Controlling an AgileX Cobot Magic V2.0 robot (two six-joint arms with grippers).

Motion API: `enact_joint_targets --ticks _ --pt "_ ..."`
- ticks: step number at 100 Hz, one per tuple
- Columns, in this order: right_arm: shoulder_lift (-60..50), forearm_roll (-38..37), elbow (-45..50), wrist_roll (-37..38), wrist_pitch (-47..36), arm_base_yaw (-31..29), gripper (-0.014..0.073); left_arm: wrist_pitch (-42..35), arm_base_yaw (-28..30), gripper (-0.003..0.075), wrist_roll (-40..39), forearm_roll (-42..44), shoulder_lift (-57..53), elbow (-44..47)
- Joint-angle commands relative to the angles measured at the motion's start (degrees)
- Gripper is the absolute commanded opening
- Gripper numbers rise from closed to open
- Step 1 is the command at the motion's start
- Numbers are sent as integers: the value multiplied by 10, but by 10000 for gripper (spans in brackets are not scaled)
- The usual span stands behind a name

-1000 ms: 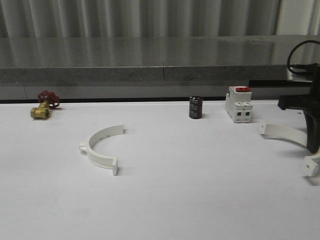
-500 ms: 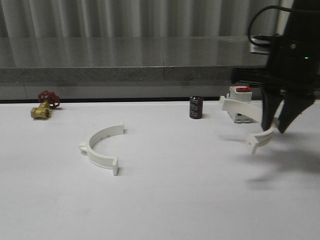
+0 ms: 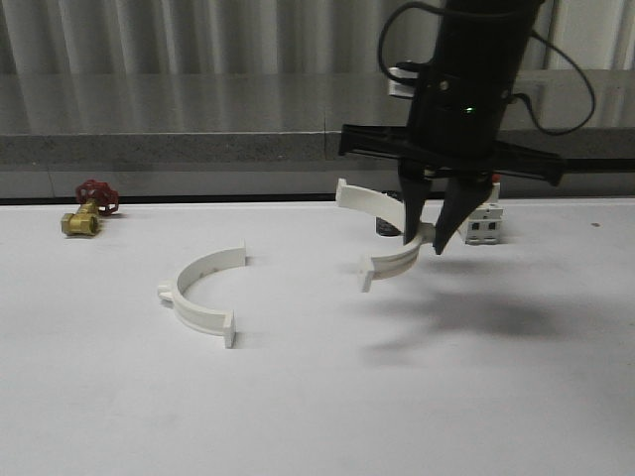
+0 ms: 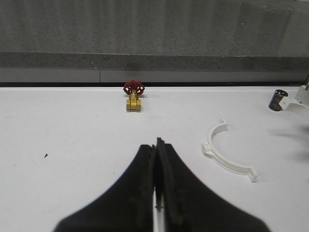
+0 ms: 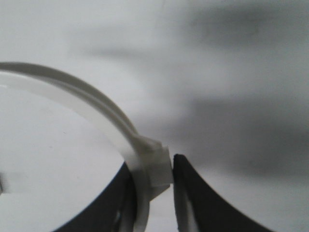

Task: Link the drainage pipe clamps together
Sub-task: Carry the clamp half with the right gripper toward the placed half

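I need to release the second clamp from my right gripper on the table (image 3: 282,287), against the flat-lying white clamp's open ends.
One white half-ring drainage pipe clamp (image 3: 203,294) lies flat on the table left of centre; the left wrist view shows it too (image 4: 227,154). My right gripper (image 3: 424,241) hangs above the table's middle right, shut on the second clamp (image 3: 382,224), which is lifted off the surface with its open side facing left. In the right wrist view the fingers pinch that clamp (image 5: 96,108) at its middle block. My left gripper (image 4: 157,145) is shut with nothing in it, high above the table and out of the front view.
A brass valve with a red handwheel (image 3: 87,208) sits at the far left. A black cylinder (image 4: 276,99) and a white breaker with a red switch (image 3: 484,226) stand at the back, partly behind the right arm. A grey ledge runs along the far edge.
The right arm has swung left from the table's right edge to the middle, lifting the second clamp off the table and carrying it toward the clamp lying flat.
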Motion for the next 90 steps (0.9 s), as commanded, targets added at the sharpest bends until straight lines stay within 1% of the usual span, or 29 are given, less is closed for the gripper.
enact_joint_targets --ticks 1,9,20,43,61,90 --pt "-7 -24 -42 28 2 15 60 -41 0 -21 0 -1 8 -14" --pt "14 -43 -70 62 14 29 60 -41 0 -21 0 -1 8 -14" --pt "43 -59 -103 86 35 51 60 -41 0 -21 0 -1 8 -14" --pt "95 -64 -164 86 41 84 60 -41 0 -21 0 -1 8 -14" --pt "130 -64 -206 86 61 90 60 -41 0 -21 0 -1 8 -14" --pt "151 -59 -221 101 58 92 60 -41 0 -21 0 -1 8 -14"
